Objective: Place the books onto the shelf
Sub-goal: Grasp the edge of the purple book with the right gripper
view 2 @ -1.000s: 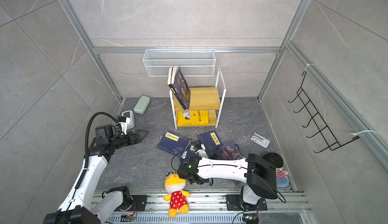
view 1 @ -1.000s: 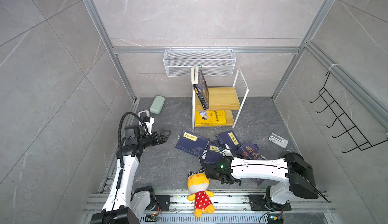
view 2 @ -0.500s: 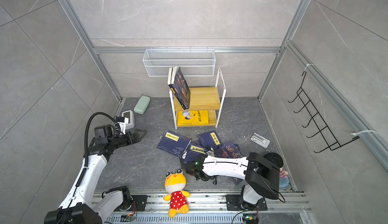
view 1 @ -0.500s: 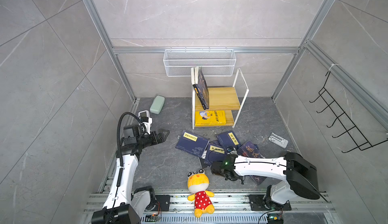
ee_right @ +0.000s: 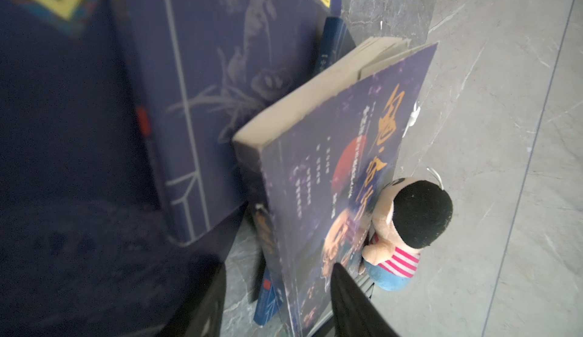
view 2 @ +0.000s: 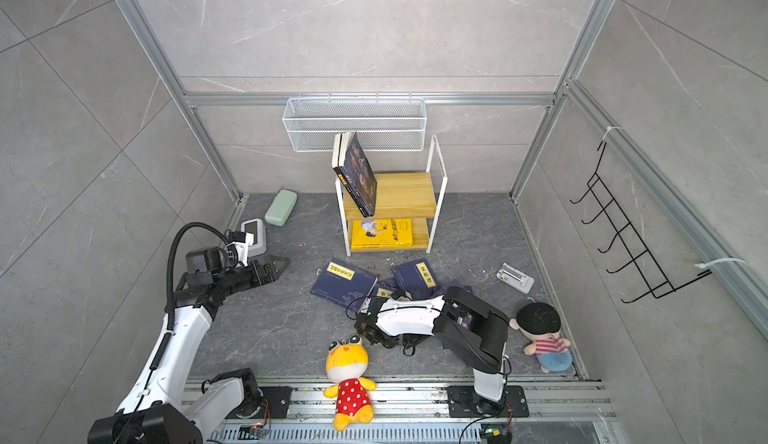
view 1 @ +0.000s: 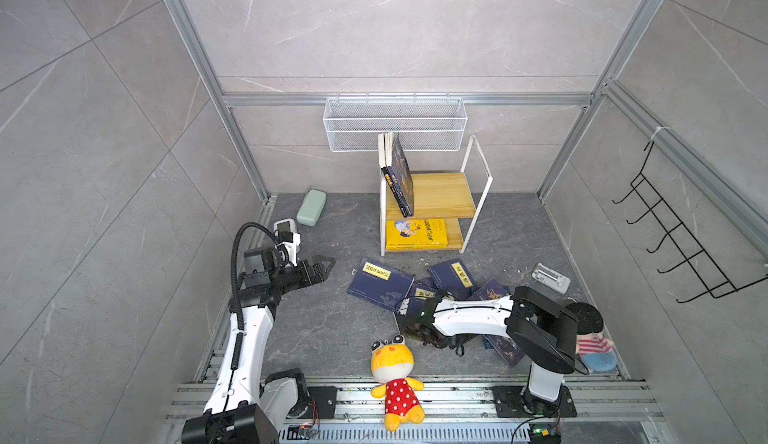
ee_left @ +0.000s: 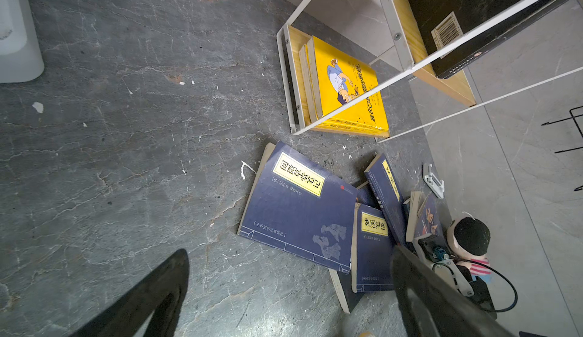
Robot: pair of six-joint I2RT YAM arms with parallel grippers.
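Observation:
I need to close my left gripper on the pale page side (ee_left: 415, 216) of the purple-navy book with the orange title, and so take the book from my right gripper.
Several navy books lie in a loose pile on the dark floor, among them one with a yellow label (view 1: 380, 284) (ee_left: 299, 206) and a purple-navy book with an orange title (ee_right: 340, 161). The shelf (view 1: 436, 196) stands behind them, with dark books (view 1: 399, 175) leaning on its top board and a yellow book (view 1: 415, 234) on the lower one. My right gripper (view 1: 424, 333) (ee_right: 277, 304) is down in the pile, open, its jaws straddling the tilted purple-navy book's edge with a gap at one finger. My left gripper (view 1: 322, 269) (ee_left: 290, 291) hovers wide open and empty, left of the pile.
A yellow frog plush (view 1: 392, 371) lies by the front rail, close to my right wrist. A boy doll (view 1: 590, 333) lies to the right of the pile, with a gap between. A green case (view 1: 311, 207), a white device (view 1: 286, 229) and a white clip (view 1: 550, 277) lie on the floor. A wire basket (view 1: 395, 123) hangs above the shelf.
My right arm's elbow has swung in toward the middle, its wrist has shifted over the pile, and its jaws have narrowed a little. The left arm has stayed almost still.

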